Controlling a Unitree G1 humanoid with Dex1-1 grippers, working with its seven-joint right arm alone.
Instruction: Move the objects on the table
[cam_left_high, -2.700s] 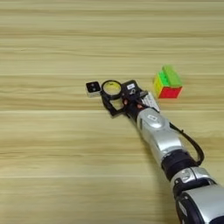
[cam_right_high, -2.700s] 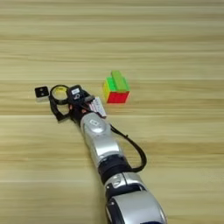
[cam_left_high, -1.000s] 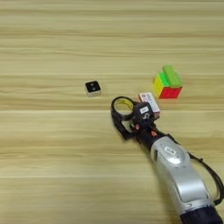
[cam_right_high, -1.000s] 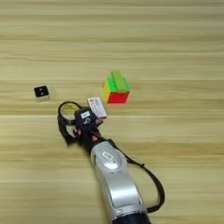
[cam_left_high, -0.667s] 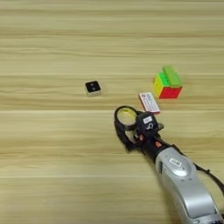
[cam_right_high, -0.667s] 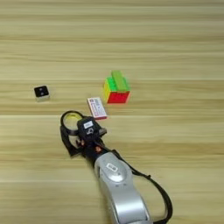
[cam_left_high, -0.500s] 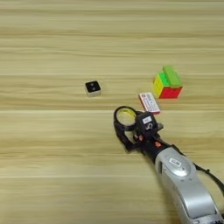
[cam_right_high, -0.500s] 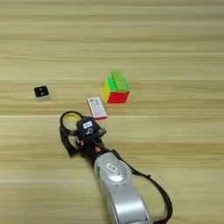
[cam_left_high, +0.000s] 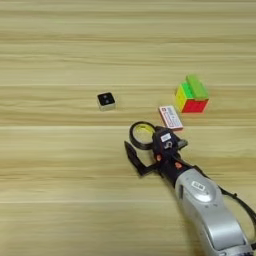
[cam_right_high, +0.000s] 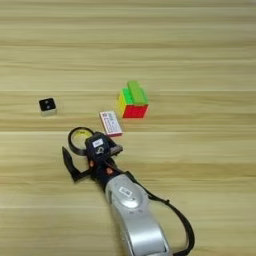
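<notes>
The tiny white-and-black block sits alone across from the puzzle cube, and my right gripper will go to it next and close on the block's sides (cam_left_high: 106, 102).
The black ring (cam_left_high: 141, 135) lies flat on the table (cam_left_high: 50, 200), just left of the flat white-and-red box (cam_left_high: 171, 117). My right gripper (cam_left_high: 146, 145) is open. Its left finger (cam_left_high: 131, 154) stands front-left of the ring and its other finger (cam_left_high: 166, 140) sits at the ring's right edge, so the ring lies at the mouth of the jaws. The green, yellow and red puzzle cube (cam_left_high: 191, 99) stands behind and to the right, with a green bar (cam_left_high: 197, 86) on top. The tiny white-and-black block (cam_left_high: 105, 100) sits alone to the left.
My silver forearm (cam_left_high: 207, 205) runs from the gripper to the bottom right corner, with a black cable (cam_right_high: 180, 225) looping along it. Bare planks stretch across the far side and the left of the table.
The gripper has drawn the ring from beside the small block toward the front right, and the white-and-red box now shows uncovered. In the last half second its left finger has swung outward.
</notes>
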